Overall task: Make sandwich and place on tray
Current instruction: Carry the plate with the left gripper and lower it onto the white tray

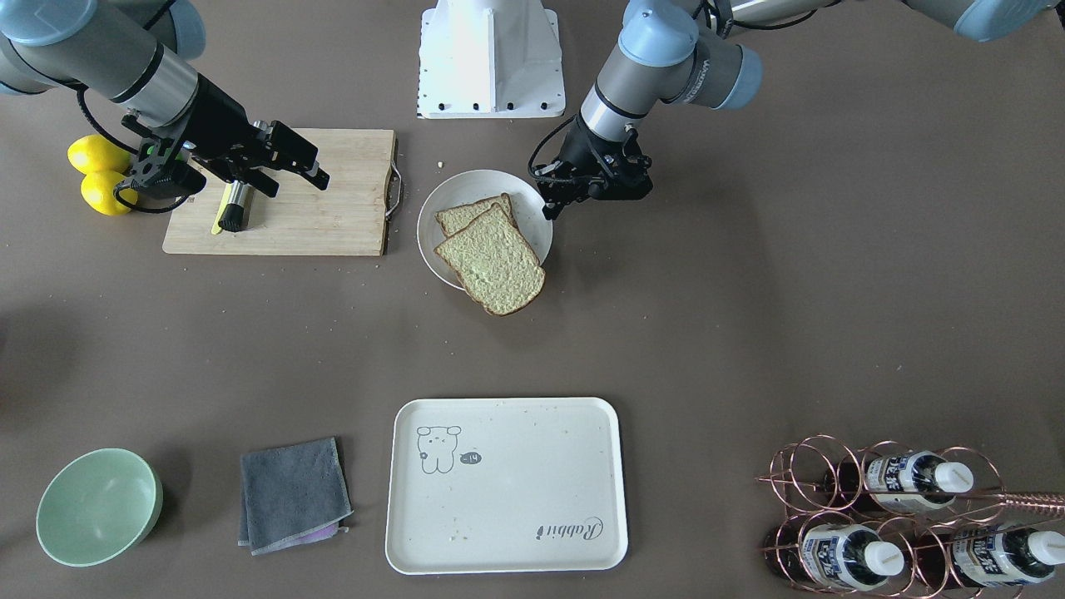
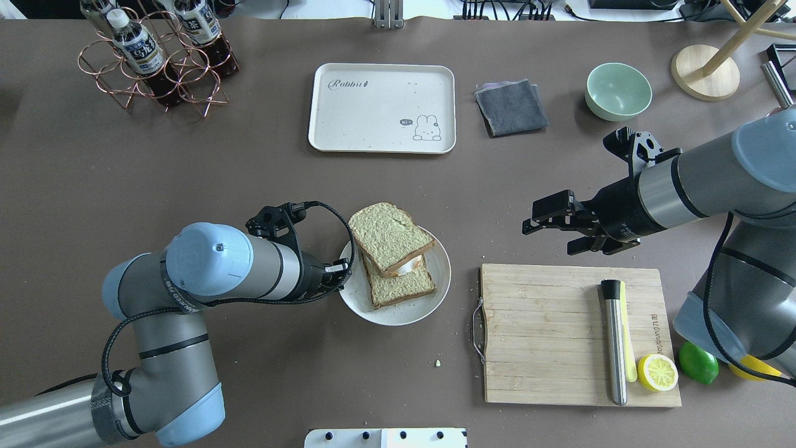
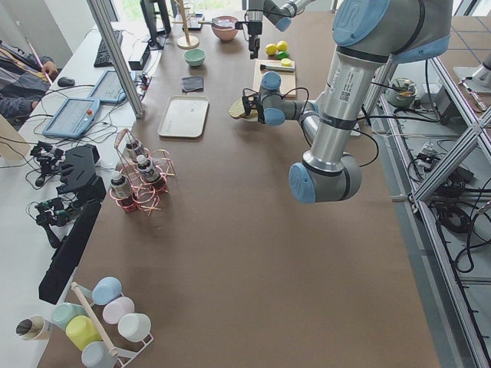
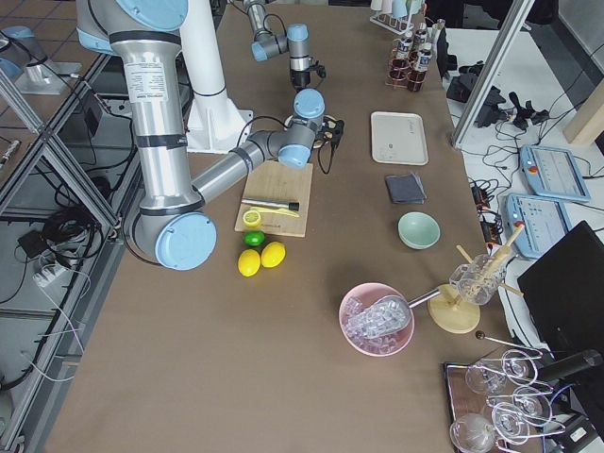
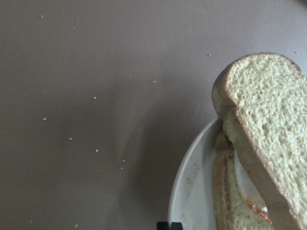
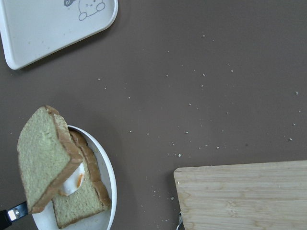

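My left gripper is to set the round white plate, sandwich and all, down on the middle of the cream tray (image 1: 507, 479).
The sandwich (image 2: 388, 236) lies on a round white plate (image 2: 404, 314). Its top slice is skewed and overhangs the plate's far rim, with white-and-orange egg (image 6: 74, 182) showing between the slices. It also shows in the front view (image 1: 495, 262) and the left wrist view (image 5: 268, 120). My left gripper (image 2: 341, 274) is low at the plate's left rim with its fingertips (image 5: 163, 225) together, and I cannot tell if it touches the rim. My right gripper (image 2: 527, 225) is open and empty, above the table just past the cutting board. The cream tray (image 2: 373, 118) lies bare at the far side.
The wooden cutting board (image 2: 547, 330) to the right of the plate holds a metal rod (image 2: 612, 342) and a lemon half (image 2: 657, 372). A lime (image 2: 698, 362) lies beside it. A grey cloth (image 2: 511, 107), a green bowl (image 2: 618, 91) and a bottle rack (image 2: 155, 56) stand at the far edge.
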You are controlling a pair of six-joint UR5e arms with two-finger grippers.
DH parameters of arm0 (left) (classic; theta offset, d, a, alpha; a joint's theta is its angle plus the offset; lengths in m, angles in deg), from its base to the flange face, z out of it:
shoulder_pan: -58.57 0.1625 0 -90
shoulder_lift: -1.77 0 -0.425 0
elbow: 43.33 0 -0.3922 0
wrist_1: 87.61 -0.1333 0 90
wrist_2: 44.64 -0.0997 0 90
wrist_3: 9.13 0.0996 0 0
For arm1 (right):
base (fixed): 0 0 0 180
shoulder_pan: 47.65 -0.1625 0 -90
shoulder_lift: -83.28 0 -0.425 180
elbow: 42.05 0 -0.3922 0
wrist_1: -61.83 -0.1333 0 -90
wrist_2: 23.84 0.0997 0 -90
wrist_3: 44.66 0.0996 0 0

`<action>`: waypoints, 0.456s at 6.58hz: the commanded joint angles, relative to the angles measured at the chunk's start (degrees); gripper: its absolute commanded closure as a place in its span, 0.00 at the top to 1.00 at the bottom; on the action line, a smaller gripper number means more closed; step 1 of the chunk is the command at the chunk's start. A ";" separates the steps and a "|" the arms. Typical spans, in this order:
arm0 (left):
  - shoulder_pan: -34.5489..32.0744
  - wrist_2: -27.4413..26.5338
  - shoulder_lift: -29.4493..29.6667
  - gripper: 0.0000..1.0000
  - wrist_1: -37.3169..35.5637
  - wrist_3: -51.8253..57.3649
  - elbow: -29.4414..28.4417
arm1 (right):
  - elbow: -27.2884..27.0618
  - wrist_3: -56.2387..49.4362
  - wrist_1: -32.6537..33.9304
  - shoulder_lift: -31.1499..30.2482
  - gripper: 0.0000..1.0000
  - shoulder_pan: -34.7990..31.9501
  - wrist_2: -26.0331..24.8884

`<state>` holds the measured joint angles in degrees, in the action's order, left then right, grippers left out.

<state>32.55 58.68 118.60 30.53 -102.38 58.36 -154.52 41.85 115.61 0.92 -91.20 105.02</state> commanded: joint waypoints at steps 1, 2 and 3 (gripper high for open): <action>-5.24 0.04 2.77 0.00 -0.02 3.40 -2.00 | 0.15 0.07 0.01 0.01 1.00 -1.45 1.21; -8.14 0.04 6.36 0.00 0.24 4.55 -7.15 | 0.24 -0.02 0.01 0.01 1.00 -1.89 1.57; -12.00 1.26 10.57 0.00 3.64 4.56 -14.43 | 0.33 -0.02 0.01 -0.08 1.00 -2.07 1.57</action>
<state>24.54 59.05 124.87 31.61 -98.36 50.90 -154.29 41.85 115.62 0.91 -92.91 106.38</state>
